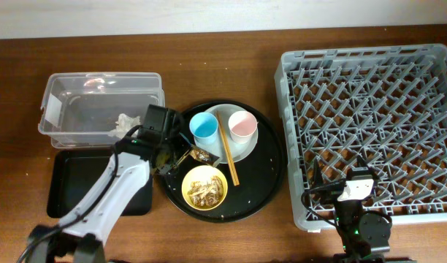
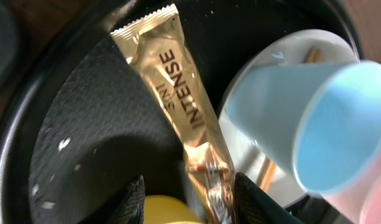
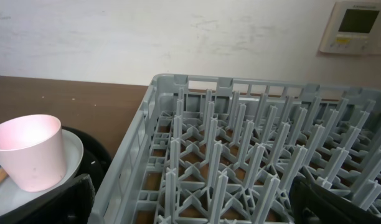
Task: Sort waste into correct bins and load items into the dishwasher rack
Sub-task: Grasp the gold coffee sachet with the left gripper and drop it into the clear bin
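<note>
The yellow bowl's rim is crowding my left gripper at the near end of the wrapper, so next I move along and pinch the wrapper's printed middle (image 2: 180,99).
The brown-and-gold wrapper (image 2: 178,93) lies on the round black tray, its near end between my left gripper's (image 2: 190,205) open jaws. That end sits below the fingers (image 2: 256,202), apart from both. Overhead, this gripper (image 1: 172,155) hovers at the tray's left side beside the wrapper (image 1: 200,155). The light-blue cup (image 1: 205,129) and pink cup (image 1: 243,126) stand on the white plate (image 1: 234,150), with chopsticks (image 1: 228,157) across it. The yellow bowl (image 1: 204,188) holds tan scraps. A tissue (image 1: 125,124) lies in the clear box (image 1: 99,84). My right gripper (image 3: 197,211) hangs open over the grey rack (image 1: 369,124).
The shallow black rectangular tray (image 1: 66,183) lies in front of the clear box, partly under my left arm. The large round black tray (image 1: 267,183) carries the dishes between the bins and the rack. A wall with a white panel (image 3: 358,25) stands behind the rack.
</note>
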`<control>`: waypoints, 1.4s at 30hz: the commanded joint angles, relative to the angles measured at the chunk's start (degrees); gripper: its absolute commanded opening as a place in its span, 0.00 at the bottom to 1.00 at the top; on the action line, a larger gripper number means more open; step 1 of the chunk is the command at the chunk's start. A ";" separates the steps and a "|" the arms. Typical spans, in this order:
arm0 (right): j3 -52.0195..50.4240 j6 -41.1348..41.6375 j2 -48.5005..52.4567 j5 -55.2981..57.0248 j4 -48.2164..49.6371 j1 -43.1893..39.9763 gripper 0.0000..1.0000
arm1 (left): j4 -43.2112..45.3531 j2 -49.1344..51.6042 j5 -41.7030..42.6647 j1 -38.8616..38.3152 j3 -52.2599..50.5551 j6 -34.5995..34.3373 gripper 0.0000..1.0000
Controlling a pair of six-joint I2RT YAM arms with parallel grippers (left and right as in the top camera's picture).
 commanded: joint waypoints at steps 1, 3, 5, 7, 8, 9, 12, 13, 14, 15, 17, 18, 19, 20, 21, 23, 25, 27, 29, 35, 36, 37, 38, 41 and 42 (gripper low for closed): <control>-0.42 0.48 -0.42 0.52 -0.24 -0.31 0.98 | 2.27 4.09 0.87 -0.28 -0.44 -2.10 0.48; -0.42 0.50 -0.42 0.52 -0.24 -0.31 0.98 | 3.13 5.01 0.83 -0.33 -0.44 -2.12 0.53; -0.42 0.50 -0.42 0.52 -0.24 -0.31 0.98 | 3.17 5.51 0.66 -0.33 -0.44 -2.12 0.59; -0.42 0.50 -0.42 0.52 -0.24 -0.31 0.98 | 3.37 6.21 0.48 -0.76 -0.44 -2.12 0.59; -0.42 0.50 -0.42 0.52 -0.24 -0.31 0.98 | 3.61 6.40 0.09 -1.22 -0.44 -2.10 0.59; -0.42 0.50 -0.42 0.52 -0.24 -0.31 0.98 | 4.31 6.71 -1.11 -2.10 -0.44 -2.10 0.59; -0.42 0.50 -0.42 0.52 -0.24 -0.31 0.98 | 7.02 7.85 -3.69 -5.14 -0.44 -2.12 0.59; -0.42 0.50 -0.42 0.52 -0.24 -0.31 0.98 | 7.17 7.98 -3.96 -5.38 -0.44 -2.12 0.59; -0.42 0.50 -0.42 0.52 -0.24 -0.31 0.98 | 7.17 8.09 -4.31 -5.42 -0.44 -2.12 0.59; -0.42 0.50 -0.42 0.52 -0.24 -0.31 0.98 | 7.15 8.41 -4.74 -5.42 -0.44 -2.10 0.59; -0.42 0.50 -0.42 0.52 -0.24 -0.31 0.98 | 7.15 9.46 -4.76 -5.42 -0.44 -2.12 0.59; -0.42 0.50 -0.42 0.52 -0.24 -0.31 0.98 | 7.15 10.16 -4.92 -5.42 -0.44 -2.12 0.59; -0.42 0.50 -0.42 0.52 -0.24 -0.31 0.98 | 7.15 10.45 -4.92 -5.42 -0.44 -2.12 0.59; -0.42 0.50 -0.42 0.52 -0.24 -0.31 0.98 | 7.17 10.64 -4.92 -5.42 -0.44 -2.12 0.59; -0.42 0.50 -0.42 0.52 -0.24 -0.31 0.98 | 7.19 10.64 -4.90 -5.42 -0.44 -2.10 0.59; -0.42 0.48 -0.42 0.52 -0.24 -0.31 0.98 | 7.17 10.64 -4.92 -5.42 -0.44 -2.10 0.51; -0.42 0.50 -0.42 0.52 -0.24 -0.31 0.98 | 7.17 10.64 -4.87 -5.42 -0.44 -2.10 0.44; -0.42 0.50 -0.42 0.52 -0.24 -0.31 0.98 | 7.17 10.64 -4.68 -5.42 -0.44 -2.08 0.40; -0.42 0.50 -0.42 0.52 -0.24 -0.31 0.98 | 7.19 10.56 -4.68 -5.42 -0.42 -2.08 0.35; -0.42 0.50 -0.42 0.52 -0.24 -0.31 0.98 | 7.15 8.46 -4.96 -5.42 -0.42 -2.01 0.09; -0.42 0.50 -0.42 0.52 -0.24 -0.31 0.98 | 7.15 8.48 -4.96 -5.42 -0.42 -1.09 0.17; -0.42 0.50 -0.42 0.52 -0.24 -0.31 0.98 | 7.08 8.48 -4.98 -5.42 -0.44 0.39 0.24; -0.42 0.50 -0.42 0.52 -0.24 -0.31 0.98 | 6.69 8.48 -5.40 -5.42 -0.44 0.35 0.26; -0.42 0.50 -0.42 0.52 -0.24 -0.31 0.98 | 5.84 8.48 -8.48 -5.42 -0.44 0.33 0.54; -0.42 0.50 -0.42 0.52 -0.24 -0.31 0.98 | 5.40 8.52 -8.98 -5.42 -0.44 0.33 0.59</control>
